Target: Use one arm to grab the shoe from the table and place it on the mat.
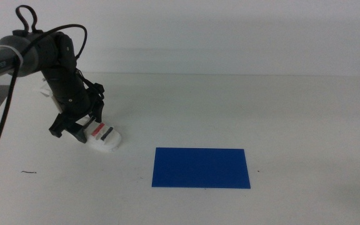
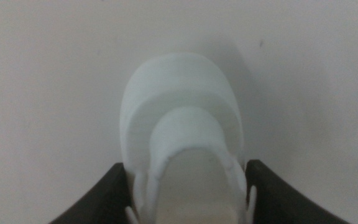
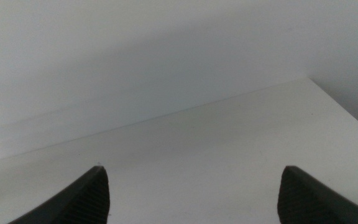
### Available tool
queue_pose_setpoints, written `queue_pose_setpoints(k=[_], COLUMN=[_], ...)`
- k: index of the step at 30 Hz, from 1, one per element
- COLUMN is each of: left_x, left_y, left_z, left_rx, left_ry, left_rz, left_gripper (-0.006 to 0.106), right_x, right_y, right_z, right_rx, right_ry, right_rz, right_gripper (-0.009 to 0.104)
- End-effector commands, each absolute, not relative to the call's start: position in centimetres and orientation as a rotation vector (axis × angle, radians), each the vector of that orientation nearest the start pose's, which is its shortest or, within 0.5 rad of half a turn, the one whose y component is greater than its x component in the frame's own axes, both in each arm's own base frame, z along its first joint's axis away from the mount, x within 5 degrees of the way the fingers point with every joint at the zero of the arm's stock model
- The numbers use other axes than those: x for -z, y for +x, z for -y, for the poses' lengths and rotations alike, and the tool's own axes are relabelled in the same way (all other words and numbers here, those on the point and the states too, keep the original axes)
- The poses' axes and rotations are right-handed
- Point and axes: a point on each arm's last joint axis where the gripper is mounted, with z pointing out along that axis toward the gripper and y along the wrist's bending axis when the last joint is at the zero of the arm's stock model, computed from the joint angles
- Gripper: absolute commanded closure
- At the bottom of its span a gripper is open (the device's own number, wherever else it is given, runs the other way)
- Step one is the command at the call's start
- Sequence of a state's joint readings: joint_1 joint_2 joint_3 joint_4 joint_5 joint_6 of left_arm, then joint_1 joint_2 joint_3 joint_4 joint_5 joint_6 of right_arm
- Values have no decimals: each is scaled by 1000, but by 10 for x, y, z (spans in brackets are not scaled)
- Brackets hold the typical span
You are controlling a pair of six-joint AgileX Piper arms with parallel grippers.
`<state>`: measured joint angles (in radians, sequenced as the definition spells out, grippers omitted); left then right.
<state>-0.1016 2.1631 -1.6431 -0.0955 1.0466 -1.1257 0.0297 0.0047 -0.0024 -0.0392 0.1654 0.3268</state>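
The robot's left gripper should release the white shoe at the middle of the blue mat (image 1: 203, 167), lengthwise along the mat.
The white sandal shoe (image 1: 105, 139) lies on the white table (image 1: 274, 112) at the left, with its red and dark straps showing. The black left arm reaches down over it from the left. My left gripper (image 1: 84, 129) has its jaws against both sides of the shoe's middle. In the left wrist view the shoe (image 2: 182, 106) fills the gap between the two dark jaws of the gripper (image 2: 188, 171). The blue mat (image 1: 201, 167) lies flat to the right of the shoe, apart from it. My right gripper (image 3: 194, 180) is open and empty, out of the middle view.
A small dark mark (image 1: 29, 172) lies on the table near the front left. The table's far edge meets a plain white wall. The right wrist view shows the table's far right corner (image 3: 306, 79).
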Motion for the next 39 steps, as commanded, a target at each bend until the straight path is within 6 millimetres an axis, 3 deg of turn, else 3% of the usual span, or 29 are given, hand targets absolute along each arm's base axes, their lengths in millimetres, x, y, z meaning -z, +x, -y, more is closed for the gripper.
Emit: queue_pose_setpoints(k=[1,5,9,19,23,26,27,29,33,35,38,39], left_x=[-177,-208,-235,-233,-225,-224,-224,-225,-226,-226,-223,-221], left_y=[427,415,395,333,313,308,308,313,321,321,318,316], left_z=[55,76,116,248,276,282,282,282,284,284,285,285], left_rx=[243,291,279,274,214,189,175,177,87,-2,-94,-95], left_ry=[-1606,-1628,-1616,-1361,-1387,-1292,-1192,-793,384,970,1846,2038], left_rz=[-2684,-2664,-2636,-2801,-2763,-2776,-2797,-2870,-2830,-2683,-2244,-2104], left_gripper=[73,102,102,102,102,102,102,102,102,102,102,102], right_x=[-199,-199,-199,-199,-199,-199,-199,-199,-199,-199,-199,-199], right_y=[56,56,56,56,56,56,56,56,56,56,56,56], right_z=[-1,-1,-1,-1,-1,-1,-1,-1,-1,-1,-1,-1], right_rx=[-230,-230,-230,-230,-230,-230,-230,-230,-230,-230,-230,-230], right_ry=[207,207,207,207,207,207,207,207,207,207,207,207], right_rz=[-1632,-1632,-1632,-1632,-1632,-1632,-1632,-1632,-1632,-1632,-1632,-1632], right_gripper=[16,16,16,16,16,16,16,16,16,16,16,16])
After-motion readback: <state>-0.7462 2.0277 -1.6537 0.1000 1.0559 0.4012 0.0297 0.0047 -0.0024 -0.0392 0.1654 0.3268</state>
